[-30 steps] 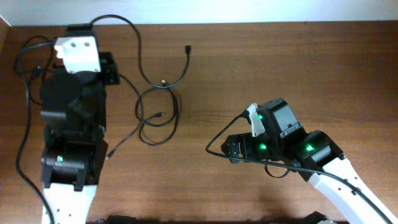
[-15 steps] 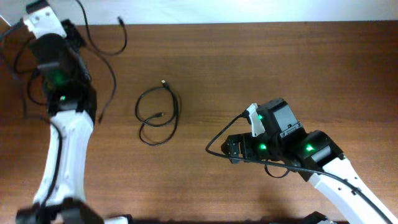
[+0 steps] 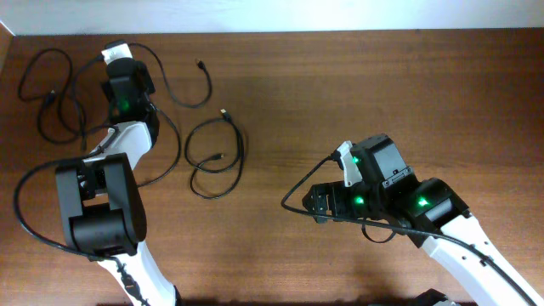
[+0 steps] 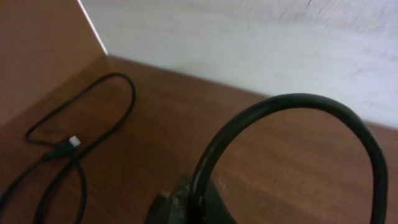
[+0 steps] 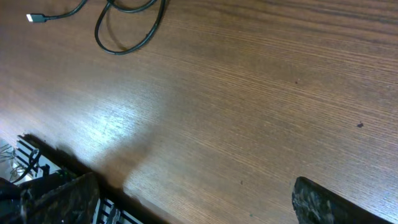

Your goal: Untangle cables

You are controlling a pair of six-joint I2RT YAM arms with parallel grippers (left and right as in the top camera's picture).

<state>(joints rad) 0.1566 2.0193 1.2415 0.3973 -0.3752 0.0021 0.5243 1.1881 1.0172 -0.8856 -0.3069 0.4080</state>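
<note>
Next, my left gripper releases the thin black cable against the white wall at the table's back edge (image 3: 146, 27) (image 4: 292, 101).
My left gripper (image 3: 121, 68) reaches to the far back left and is shut on a thin black cable (image 3: 201, 64). In the left wrist view this cable (image 4: 292, 99) arches up out of the jaws of the left gripper (image 4: 199, 205). A second cable (image 3: 49, 98) lies looped at the far left, and its plug (image 4: 73, 142) shows in the left wrist view. A third cable (image 3: 217, 153) lies in a loose loop mid-table; part of it (image 5: 127, 31) shows in the right wrist view. My right gripper (image 3: 319, 204) (image 5: 193, 199) is open and empty, well right of that loop.
A white wall runs along the table's back edge (image 4: 249, 43). The thick black arm wire (image 3: 293, 191) loops beside the right gripper. The table's wooden top (image 5: 74, 168) is below the right fingers.
My left arm, already high over the back left, has come down there with one cable, clear of the middle loop. The right arm has not moved.
</note>
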